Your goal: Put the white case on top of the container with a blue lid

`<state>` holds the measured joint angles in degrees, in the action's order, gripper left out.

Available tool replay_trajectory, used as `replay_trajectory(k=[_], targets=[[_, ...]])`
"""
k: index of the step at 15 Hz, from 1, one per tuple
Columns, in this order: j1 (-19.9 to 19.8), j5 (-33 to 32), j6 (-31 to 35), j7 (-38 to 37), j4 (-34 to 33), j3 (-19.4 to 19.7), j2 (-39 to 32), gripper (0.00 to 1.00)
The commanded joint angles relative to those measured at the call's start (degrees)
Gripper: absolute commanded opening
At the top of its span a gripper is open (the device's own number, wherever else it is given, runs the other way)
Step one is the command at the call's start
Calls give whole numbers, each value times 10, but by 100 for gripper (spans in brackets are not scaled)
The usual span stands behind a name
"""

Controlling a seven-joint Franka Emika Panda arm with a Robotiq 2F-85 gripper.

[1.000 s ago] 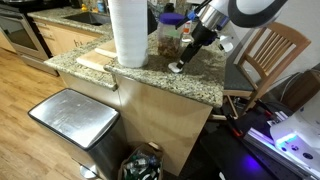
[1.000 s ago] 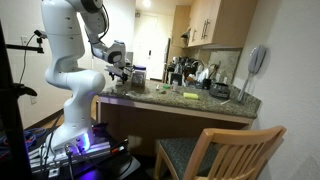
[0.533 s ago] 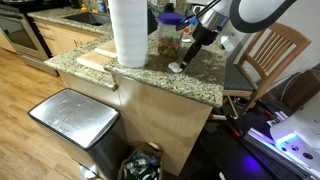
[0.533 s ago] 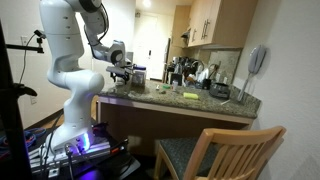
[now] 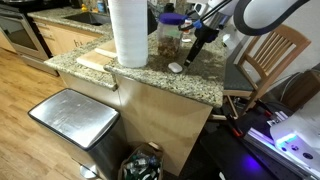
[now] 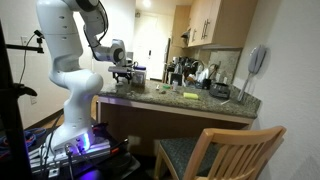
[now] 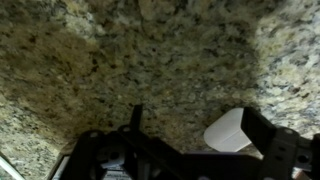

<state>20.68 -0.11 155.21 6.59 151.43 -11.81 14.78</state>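
The white case's middle (image 5: pixel 175 68) (image 7: pixel 229 130), in front of the container with a blue lid, is next for my gripper to go to and close on.
The white case (image 5: pixel 175 68) lies flat on the granite counter (image 5: pixel 140 75), in front of the container with a blue lid (image 5: pixel 170 33), a clear jar with brownish contents. My gripper (image 5: pixel 197 55) hangs a little above the counter, to the right of the case and beside the jar. In the wrist view the gripper (image 7: pixel 192 112) is open and empty. The white case (image 7: pixel 228 130) shows on the counter just inside the right finger. In an exterior view the gripper (image 6: pixel 121 75) hovers over the counter's left end.
A tall paper towel roll (image 5: pixel 128 32) stands left of the jar, with a wooden board (image 5: pixel 93 60) beside it. A steel bin (image 5: pixel 72 118) sits below the counter. A wooden chair (image 5: pixel 270 55) stands behind. Bottles and small items (image 6: pixel 190 88) crowd the far counter.
The gripper has risen from the white case and moved up and to the right. The case has stayed on the counter.
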Motion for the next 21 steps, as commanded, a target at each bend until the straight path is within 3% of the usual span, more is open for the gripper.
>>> replay_trajectory(k=[1, 3, 4, 6, 7, 11, 21], targets=[[3, 7, -40, 52, -8, 4, 0, 100], [12, 14, -70, 110, -15, 13, -3, 100], [15, 25, -89, 153, 37, 28, 51, 100], [44, 40, -93, 129, 103, -7, 93, 100], [16, 21, -86, 123, 33, 6, 30, 100], [49, 30, -93, 119, 88, -2, 85, 100], [49, 30, -93, 119, 90, -2, 88, 100]])
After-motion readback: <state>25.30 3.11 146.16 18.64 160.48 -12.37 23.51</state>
